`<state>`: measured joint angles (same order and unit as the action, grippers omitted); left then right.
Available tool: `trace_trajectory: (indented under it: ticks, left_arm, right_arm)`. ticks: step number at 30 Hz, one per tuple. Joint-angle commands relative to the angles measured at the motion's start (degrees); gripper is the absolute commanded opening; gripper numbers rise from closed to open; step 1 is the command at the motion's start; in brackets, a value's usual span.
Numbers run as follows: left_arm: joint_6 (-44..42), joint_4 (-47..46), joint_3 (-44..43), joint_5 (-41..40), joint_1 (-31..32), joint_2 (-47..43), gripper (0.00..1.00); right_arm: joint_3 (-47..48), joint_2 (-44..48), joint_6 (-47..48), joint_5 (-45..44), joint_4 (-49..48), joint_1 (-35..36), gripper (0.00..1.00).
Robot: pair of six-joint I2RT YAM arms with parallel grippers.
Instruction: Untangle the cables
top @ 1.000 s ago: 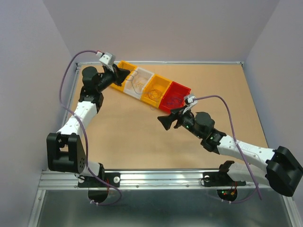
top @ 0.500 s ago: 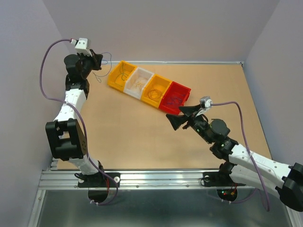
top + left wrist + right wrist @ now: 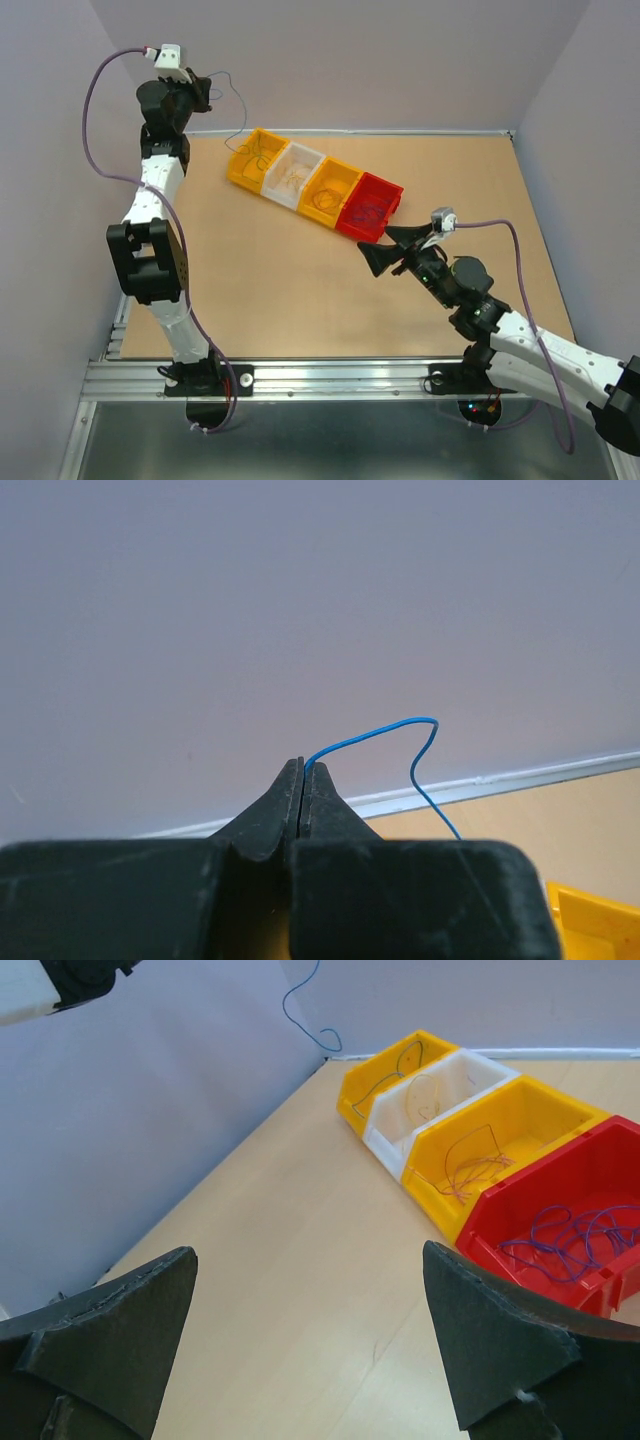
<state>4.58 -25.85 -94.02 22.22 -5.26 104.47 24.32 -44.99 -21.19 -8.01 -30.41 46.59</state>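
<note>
The thin blue cable will go from my left gripper down inside the far yellow bin (image 3: 262, 162) next to the white bin.
My left gripper (image 3: 205, 88) is raised high at the back left corner, and in the left wrist view (image 3: 303, 770) it is shut on the end of a thin blue cable (image 3: 380, 732). That cable (image 3: 244, 112) arcs out and hangs down towards the far yellow bin (image 3: 248, 160); it also shows in the right wrist view (image 3: 300, 1010). Purple cables (image 3: 575, 1230) lie looped in the red bin (image 3: 560, 1175). Thin orange and purple cables (image 3: 468, 1160) lie in the near yellow bin (image 3: 520, 1120). My right gripper (image 3: 385, 250) is open and empty in front of the red bin, seen also in its wrist view (image 3: 310, 1340).
Four bins stand in a diagonal row: yellow, white (image 3: 296, 175), yellow (image 3: 332, 192) and red (image 3: 372, 207). The white bin (image 3: 440, 1090) holds a few pale thin wires. Grey walls close in the table at the back and both sides.
My left arm has risen from the far yellow bin up to the back left corner, drawing the blue cable out with it. My right arm has drawn back a little towards the near right.
</note>
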Motion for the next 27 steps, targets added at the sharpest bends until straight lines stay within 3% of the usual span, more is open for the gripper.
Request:
trace_trajectory:
  ticks: [1, 15, 27]
  left_arm:
    - [4.2, -2.5, -4.9, -1.3, 0.2, 4.7, 0.0]
    - [-3.4, -5.5, -2.5, -8.5, 5.1, 12.7, 0.0]
    - [-7.5, -5.7, -6.7, -17.9, 6.6, 6.6, 0.0]
  right_arm:
    - [-1.7, 1.7, 0.6, -1.3, -0.7, 0.3, 0.99]
    - [-2.6, 4.7, 0.6, -3.1, 1.9, 0.3, 0.99]
    - [-2.6, 3.8, 0.5, -3.4, 1.9, 0.3, 0.99]
